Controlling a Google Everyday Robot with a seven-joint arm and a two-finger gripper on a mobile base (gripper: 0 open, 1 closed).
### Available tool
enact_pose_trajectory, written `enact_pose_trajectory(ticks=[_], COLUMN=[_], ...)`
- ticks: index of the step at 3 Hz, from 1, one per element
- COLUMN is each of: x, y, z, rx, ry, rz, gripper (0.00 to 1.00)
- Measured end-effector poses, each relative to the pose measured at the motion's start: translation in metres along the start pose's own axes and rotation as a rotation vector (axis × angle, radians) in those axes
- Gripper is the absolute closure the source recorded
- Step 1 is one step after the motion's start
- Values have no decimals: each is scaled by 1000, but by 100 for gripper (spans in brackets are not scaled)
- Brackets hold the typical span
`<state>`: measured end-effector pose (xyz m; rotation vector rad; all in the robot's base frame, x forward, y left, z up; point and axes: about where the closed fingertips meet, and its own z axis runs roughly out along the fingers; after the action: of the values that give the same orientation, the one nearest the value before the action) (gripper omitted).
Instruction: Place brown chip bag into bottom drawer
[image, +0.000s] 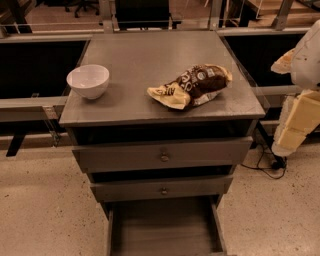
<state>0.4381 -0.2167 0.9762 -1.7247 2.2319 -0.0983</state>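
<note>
The brown chip bag will be gripped by my fingers as they close on the middle (188, 83) of it, between its pale-yellow end and its dark-brown end.
The brown chip bag (192, 85) lies on its side on the grey cabinet top (150, 55), right of centre, dark-brown and pale-yellow with white lettering. The bottom drawer (162, 227) is pulled out toward me at the foot of the cabinet, and its grey tray looks empty. My gripper (296, 125) hangs at the right edge of the view, beside the cabinet's right side. It is above the level of the top, well clear of the bag, and holds nothing that I can see.
A white bowl (88, 81) stands on the left of the cabinet top. Two upper drawers with small knobs (164, 156) sit shut above the bottom drawer. A black cable (265, 167) lies on the speckled floor at the right. Rails and dark gaps run behind the cabinet.
</note>
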Motion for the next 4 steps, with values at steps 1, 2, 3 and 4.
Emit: enact_pose_trajectory(ticks=[1, 2, 3, 4], x=[0, 0, -11, -36], y=[0, -13, -85, -110], z=[0, 15, 53, 69], rx=[0, 6, 49, 109], ry=[0, 47, 43, -52], rz=[0, -54, -227, -362], gripper=[0, 0, 0, 0])
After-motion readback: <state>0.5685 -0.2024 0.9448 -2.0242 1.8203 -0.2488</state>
